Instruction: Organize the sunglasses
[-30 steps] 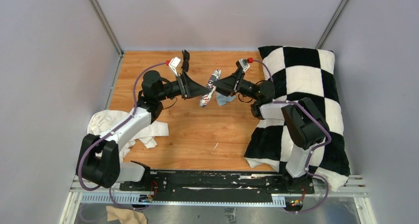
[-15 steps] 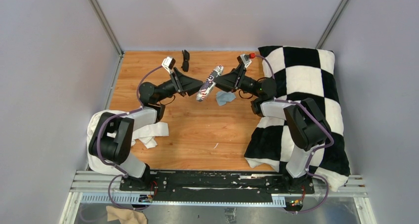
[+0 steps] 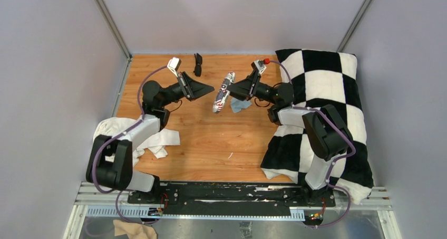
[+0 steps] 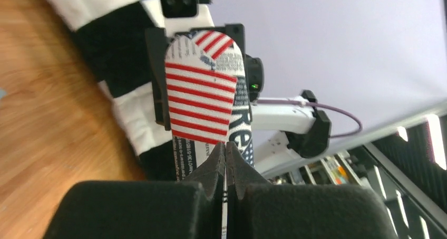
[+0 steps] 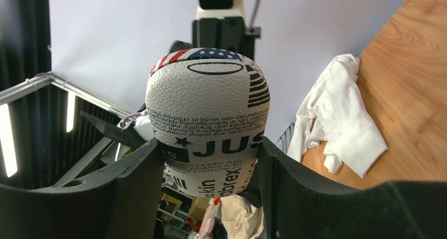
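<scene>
The white printed case, now held tilted above the table, will be released by my right gripper on the bare wood [image 3: 214, 125] between the white cloth and the light-blue cloth.
The sunglasses [image 3: 198, 64], small, black and folded, lie on the wooden table near the back wall, apart from both grippers. My right gripper [image 3: 232, 90] [image 5: 208, 144] is shut on a white printed case [image 3: 222, 91] [image 5: 208, 112] with red stripes and holds it tilted above the table. In the left wrist view the case [image 4: 203, 91] stands just beyond my left gripper [image 4: 225, 146]. That gripper's jaws are pressed together with nothing between them. From above, the left gripper [image 3: 210, 89] points at the case's left side, a little short of it.
A light-blue cloth [image 3: 241, 105] lies on the table under the right gripper. A checkered black-and-white pillow [image 3: 327, 91] fills the right side. A crumpled white cloth [image 3: 142, 136] lies at the left, near the left arm.
My left gripper has stayed shut and drawn slightly left, away from the case. The right gripper still holds the case, which has shifted slightly.
</scene>
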Controlling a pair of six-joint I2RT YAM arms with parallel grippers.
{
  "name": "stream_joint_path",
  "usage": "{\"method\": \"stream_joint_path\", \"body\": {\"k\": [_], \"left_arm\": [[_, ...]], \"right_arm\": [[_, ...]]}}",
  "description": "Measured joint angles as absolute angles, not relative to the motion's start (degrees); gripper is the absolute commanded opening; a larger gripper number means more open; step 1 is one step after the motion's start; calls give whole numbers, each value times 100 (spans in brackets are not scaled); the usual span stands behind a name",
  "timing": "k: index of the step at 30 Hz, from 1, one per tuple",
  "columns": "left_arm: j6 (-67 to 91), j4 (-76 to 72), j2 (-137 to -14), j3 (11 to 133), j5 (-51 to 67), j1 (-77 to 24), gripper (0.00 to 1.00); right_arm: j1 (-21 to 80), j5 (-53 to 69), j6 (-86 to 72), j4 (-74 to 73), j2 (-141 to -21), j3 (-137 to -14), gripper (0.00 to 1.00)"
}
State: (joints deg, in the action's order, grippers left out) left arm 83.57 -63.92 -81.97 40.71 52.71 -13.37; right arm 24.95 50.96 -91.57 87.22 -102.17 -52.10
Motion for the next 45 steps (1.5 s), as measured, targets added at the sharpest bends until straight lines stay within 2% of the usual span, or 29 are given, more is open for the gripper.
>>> {"method": "stream_joint_path", "body": {"k": [5,7,9,12,17,22,25,30,32,36,40,45], "left_arm": [[6198,-2958,-7520,4862,4722,-1055,0],[5194,-1323,-7347,5520,4073,-1020,0],[4466,-215,-7225,5983,3485,-1009,1],[3667,1085,-7050,6370,2646,-1009,3],[3076,2309,-7030,6427,1798,-1009,10],[2867,2899,-7054,6405,1337,-1009,28],[2781,3041,-7046,6351,1188,-1009,36],[2718,3170,-6993,6143,1020,-1009,47],[2714,3208,-6987,6062,982,-1017,54],[2707,3240,-6984,5922,847,-1177,71],[2679,3284,-6984,5867,661,-1461,79],[2683,3286,-7019,5865,386,-1831,89]], "right_arm": [[2497,5151,-8383,7470,-10110,-5057,10],[2534,4967,-7397,5808,-9780,-5127,12],[2694,4274,-6082,3452,-9437,-5660,12],[3096,3304,-4746,1125,-9358,-6801,14],[3601,2473,-3959,-670,-9640,-7603,15],[3791,1979,-3951,-1581,-10545,-7660,17],[3859,1811,-4032,-1872,-10921,-7660,23],[3924,1831,-4248,-1929,-11124,-7835,53],[3931,1892,-4296,-1841,-11190,-7905,70],[3944,2003,-4372,-1640,-11225,-7911,86],[3942,2025,-4316,-1448,-11024,-7793,89],[3732,1920,-4082,-1354,-10055,-7210,89]]}}
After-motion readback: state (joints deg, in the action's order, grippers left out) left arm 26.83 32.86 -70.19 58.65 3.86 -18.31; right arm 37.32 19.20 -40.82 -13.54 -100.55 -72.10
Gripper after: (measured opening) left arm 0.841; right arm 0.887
